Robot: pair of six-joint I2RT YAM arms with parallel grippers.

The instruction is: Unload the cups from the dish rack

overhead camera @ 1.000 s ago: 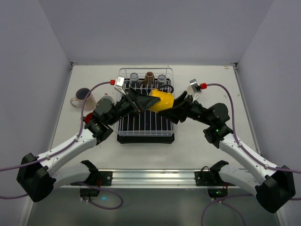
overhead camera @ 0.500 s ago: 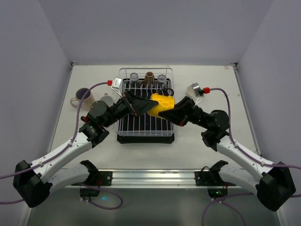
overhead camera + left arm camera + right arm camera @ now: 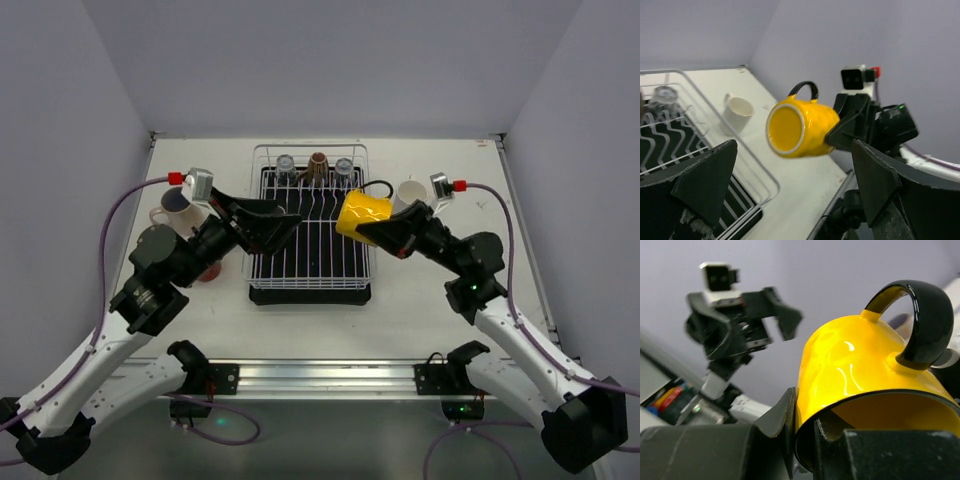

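Note:
My right gripper is going to set the yellow mug, now tilted over the rack's edge, down. It will stand the mug on the table (image 3: 448, 209) beside the white cup, away from the dish rack.
A yellow mug (image 3: 362, 212) with a black handle hangs tilted over the right edge of the dish rack (image 3: 308, 293). My right gripper (image 3: 373, 230) is shut on its rim, one finger inside and one outside (image 3: 807, 435). My left gripper (image 3: 276, 226) stands wide open above the rack's left half, apart from the yellow mug (image 3: 800, 127), with nothing between its fingers (image 3: 790, 200). At the rack's far end stand two clear glasses (image 3: 286, 165) (image 3: 344, 166) and a brown cup (image 3: 317, 165).
A white cup (image 3: 410, 192) stands on the table right of the rack, also in the left wrist view (image 3: 737, 111). A white cup with a dark inside (image 3: 177, 205) sits at the left, and a red object (image 3: 209, 272) shows under the left arm.
My right gripper closed on the yellow mug's rim and carried it right, to the rack's edge. My left gripper opened wider and drew back to the left, away from the mug.

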